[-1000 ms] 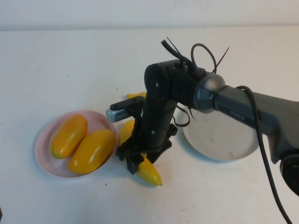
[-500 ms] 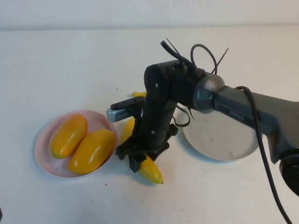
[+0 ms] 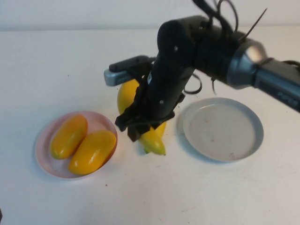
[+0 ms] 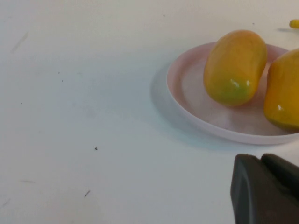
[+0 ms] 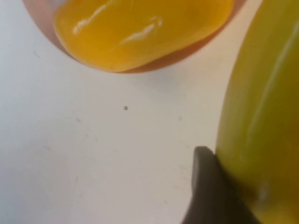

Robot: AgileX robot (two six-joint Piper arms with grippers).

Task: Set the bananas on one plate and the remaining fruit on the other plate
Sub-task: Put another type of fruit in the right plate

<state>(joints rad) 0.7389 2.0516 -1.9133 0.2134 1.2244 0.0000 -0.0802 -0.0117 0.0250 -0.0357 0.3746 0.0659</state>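
Note:
The robot's right gripper will release the banana it holds across the middle of the bare grey plate (image 3: 230, 128).
My right gripper (image 3: 142, 127) is shut on one banana (image 3: 153, 139) and holds it in the air between the two plates. One yellow end hangs below the fingers and more yellow (image 3: 125, 93) shows behind the arm. In the right wrist view a banana (image 5: 266, 107) lies against a dark finger (image 5: 209, 189). The two orange-yellow fruits (image 3: 69, 135) (image 3: 93, 151) lie side by side in the pink plate (image 3: 43, 154) at the left. The grey plate (image 3: 251, 140) is bare at the right. My left gripper (image 4: 267, 192) is shut and low beside the pink plate (image 4: 187, 105); it does not show in the high view.
The white table runs to a pale wall at the back. The right arm's cables (image 3: 220, 9) loop above its wrist. The left wrist view shows both fruits (image 4: 235, 65) (image 4: 282, 93) in the pink plate and bare table around.
My right gripper has lifted one banana off the table and moved it up. The fruits in the pink plate and the plates have not moved.

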